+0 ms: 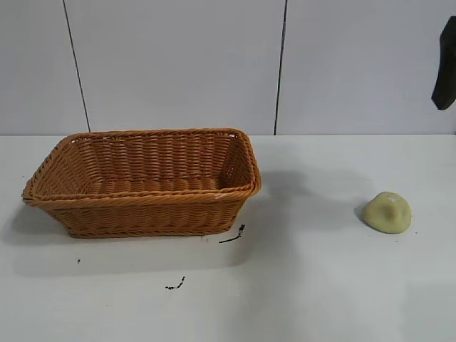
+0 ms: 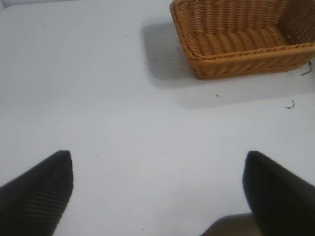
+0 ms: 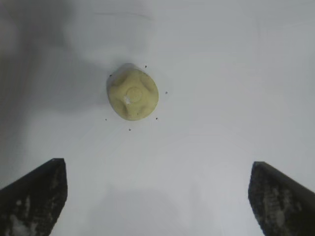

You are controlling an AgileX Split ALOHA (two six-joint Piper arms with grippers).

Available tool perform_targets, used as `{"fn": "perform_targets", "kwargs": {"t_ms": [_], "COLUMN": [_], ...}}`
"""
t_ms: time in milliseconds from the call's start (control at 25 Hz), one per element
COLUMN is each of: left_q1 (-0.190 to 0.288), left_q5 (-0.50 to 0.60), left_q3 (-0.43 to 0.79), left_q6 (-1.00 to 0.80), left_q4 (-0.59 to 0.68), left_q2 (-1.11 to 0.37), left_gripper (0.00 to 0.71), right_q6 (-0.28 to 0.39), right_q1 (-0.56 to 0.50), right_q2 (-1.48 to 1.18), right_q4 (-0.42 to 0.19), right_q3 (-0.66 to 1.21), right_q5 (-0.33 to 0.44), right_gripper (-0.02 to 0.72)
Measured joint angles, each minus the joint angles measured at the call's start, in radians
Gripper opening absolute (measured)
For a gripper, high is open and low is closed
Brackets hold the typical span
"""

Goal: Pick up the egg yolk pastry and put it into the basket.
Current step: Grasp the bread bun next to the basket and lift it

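I need to close my right gripper on opposite sides of the egg yolk pastry [image 1: 386, 213] [image 3: 133, 95], so that its domed top sits between the fingers.
The egg yolk pastry [image 1: 387, 212], a small pale yellowish-green dome, lies on the white table at the right, well apart from the basket [image 1: 142, 192]. The orange-brown wicker basket stands at the left with nothing visible inside. My right gripper [image 3: 158, 163] hangs open above the table, and the pastry [image 3: 133, 94] lies ahead of its fingertips, untouched. Only a dark part of the right arm [image 1: 445, 64] shows at the exterior view's upper right edge. My left gripper [image 2: 157, 156] is open over bare table, with the basket [image 2: 241, 61] some way off.
Small black scraps lie on the table in front of the basket [image 1: 232, 236] and nearer the front edge [image 1: 176, 284]. A panelled grey wall [image 1: 178, 64] rises behind the table. Bare white table separates the basket and the pastry.
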Motion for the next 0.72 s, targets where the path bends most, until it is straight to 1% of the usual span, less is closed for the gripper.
{"fn": "perform_targets", "kwargs": {"t_ms": [160,320,440,720], "left_q1": [0.000,0.000,0.000,0.000], "left_q5": [0.000,0.000,0.000,0.000], "left_q3": [0.000,0.000,0.000,0.000], "left_q6": [0.000,0.000,0.000,0.000], "left_q4": [0.000,0.000,0.000,0.000], "left_q2": [0.000,0.000,0.000,0.000], "left_gripper": [0.696,0.696,0.696,0.696], "right_q6": [-0.041,-0.055,-0.055,-0.054], "right_q1": [0.000,0.000,0.005,0.058], "right_q2": [0.076,0.112,0.121,0.157], "right_q4": [0.035,0.054,0.056,0.048], "right_q3": [-0.042,-0.045,-0.045,-0.046], "right_q5": [-0.001,-0.015,-0.019,-0.049], "right_gripper": [0.693,0.693,0.693,0.693]}}
